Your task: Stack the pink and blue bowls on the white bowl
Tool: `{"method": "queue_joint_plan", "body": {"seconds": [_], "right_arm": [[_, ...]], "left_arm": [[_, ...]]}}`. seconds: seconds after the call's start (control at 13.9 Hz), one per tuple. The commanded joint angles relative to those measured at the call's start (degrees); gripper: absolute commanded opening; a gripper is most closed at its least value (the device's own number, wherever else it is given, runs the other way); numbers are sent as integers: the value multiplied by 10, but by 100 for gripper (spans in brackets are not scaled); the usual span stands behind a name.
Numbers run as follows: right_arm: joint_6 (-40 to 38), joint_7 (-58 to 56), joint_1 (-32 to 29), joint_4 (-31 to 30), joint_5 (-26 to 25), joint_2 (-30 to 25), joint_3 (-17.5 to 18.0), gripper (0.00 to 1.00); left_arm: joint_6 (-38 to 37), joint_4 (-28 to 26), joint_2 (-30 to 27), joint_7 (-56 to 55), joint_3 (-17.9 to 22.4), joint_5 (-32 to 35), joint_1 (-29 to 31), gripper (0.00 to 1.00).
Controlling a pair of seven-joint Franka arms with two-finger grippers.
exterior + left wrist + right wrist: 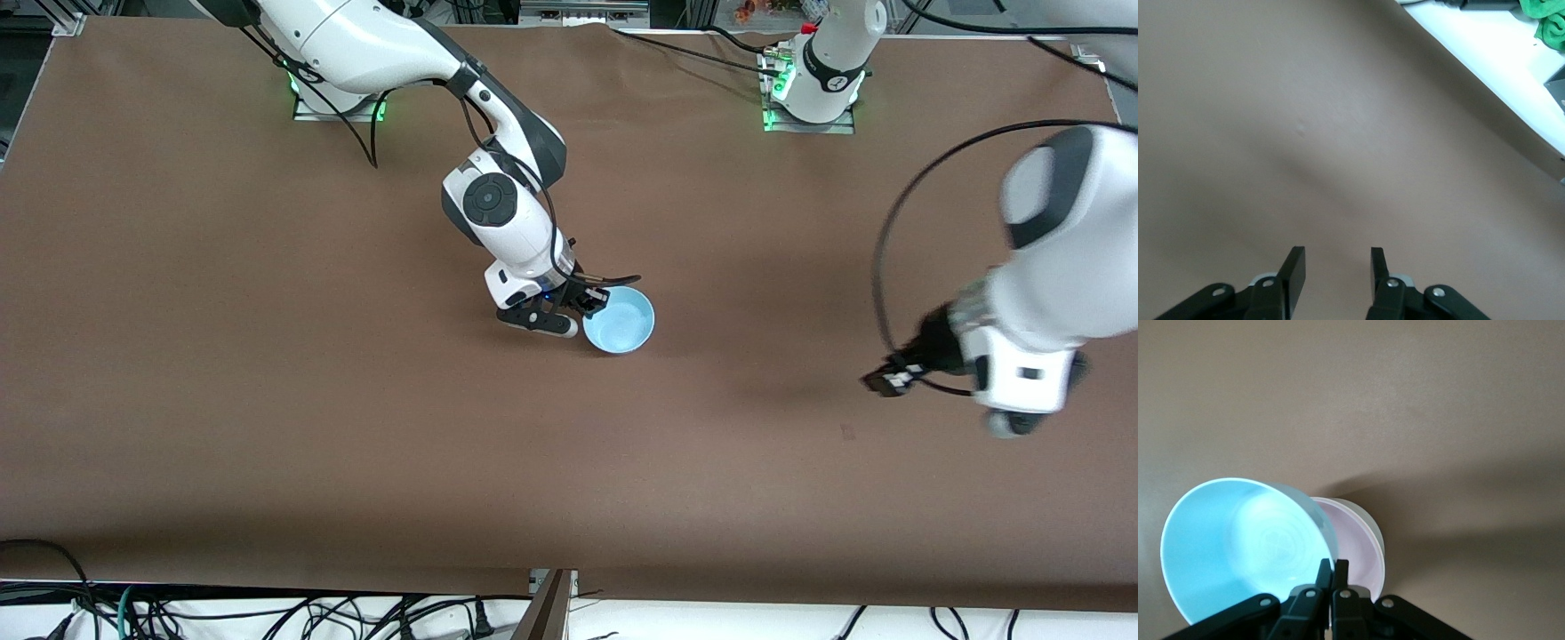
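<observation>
The light blue bowl will go from my right gripper into the inside of the pale pink bowl [615, 318] [1355, 550], on top of the stack.
My right gripper [591, 302] is shut on the rim of the light blue bowl [620, 320] near the table's middle. In the right wrist view the gripper [1333, 563] pinches that rim, and the blue bowl [1238, 547] is tilted over the pale pink bowl [1361, 550]. A thin whitish edge [1368, 519] shows just outside the pink rim; it looks like the white bowl under it. In the front view the blue bowl hides both. My left gripper [880, 382] is open and empty above bare table toward the left arm's end; it also shows in the left wrist view [1337, 257].
The brown table cover [267, 400] fills most of the front view. The arms' base plates [805, 116] stand at the table's farther edge. Cables [267, 613] lie below the table's nearer edge. A white surface [1498, 47] with a green cloth [1551, 23] lies past the table's edge.
</observation>
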Motion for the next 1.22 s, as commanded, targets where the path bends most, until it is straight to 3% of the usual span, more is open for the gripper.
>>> {"method": "queue_joint_plan", "body": {"seconds": [0.0, 0.5, 1.01, 1.15], "right_arm": [[-4, 3, 7, 14, -21, 13, -4, 0], [-20, 1, 14, 14, -35, 17, -4, 0], [-45, 0, 16, 14, -54, 17, -4, 0], [-45, 0, 16, 14, -54, 17, -4, 0]], "left_arm": [[-59, 45, 6, 119, -5, -10, 22, 50], [-173, 103, 6, 303, 41, -5, 26, 50], [-194, 91, -27, 318, 47, -3, 3, 54], [-190, 58, -48, 333, 89, -9, -33, 54]]}}
